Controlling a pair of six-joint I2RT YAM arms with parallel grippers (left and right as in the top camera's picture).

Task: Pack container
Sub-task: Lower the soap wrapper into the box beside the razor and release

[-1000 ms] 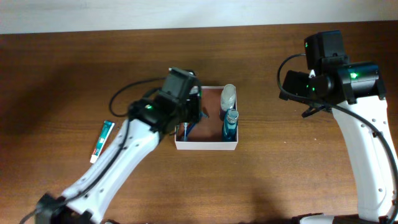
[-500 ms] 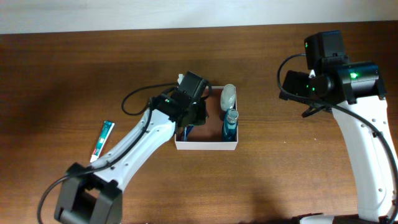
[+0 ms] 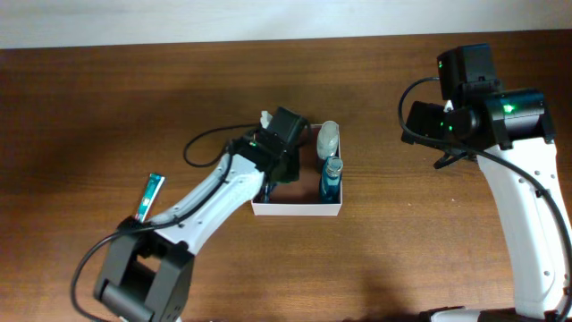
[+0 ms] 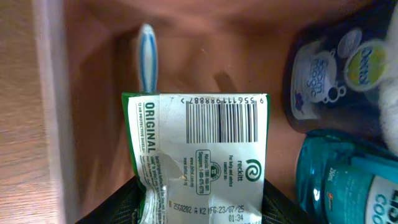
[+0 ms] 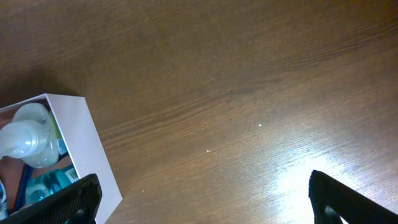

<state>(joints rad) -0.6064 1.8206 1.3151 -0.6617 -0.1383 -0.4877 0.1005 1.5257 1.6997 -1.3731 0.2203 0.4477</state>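
Observation:
Next, my left gripper lets go of the green and white packet on the container's bottom (image 3: 290, 187) (image 4: 211, 177), in between the toothbrush and the teal bottle.
The container (image 3: 295, 209), a white-walled box with a reddish-brown inside, sits mid-table. In it stand a teal bottle (image 3: 332, 179) and a clear-capped bottle (image 3: 327, 139). My left gripper (image 3: 284, 143) hangs over its left half, shut on a green and white soap packet (image 4: 202, 155) with a barcode. In the left wrist view a blue-white toothbrush (image 4: 147, 57) lies on the container floor, and the teal bottle (image 4: 348, 180) and a white-labelled bottle (image 4: 323, 81) stand to the right. My right gripper (image 5: 202, 208) is open and empty above bare table right of the container (image 5: 81, 143).
A toothpaste tube (image 3: 147, 202) lies on the wooden table left of the container. The left arm's cable loops beside the container's left wall.
My left gripper has moved down over the container, still holding the packet. The right arm has not moved.

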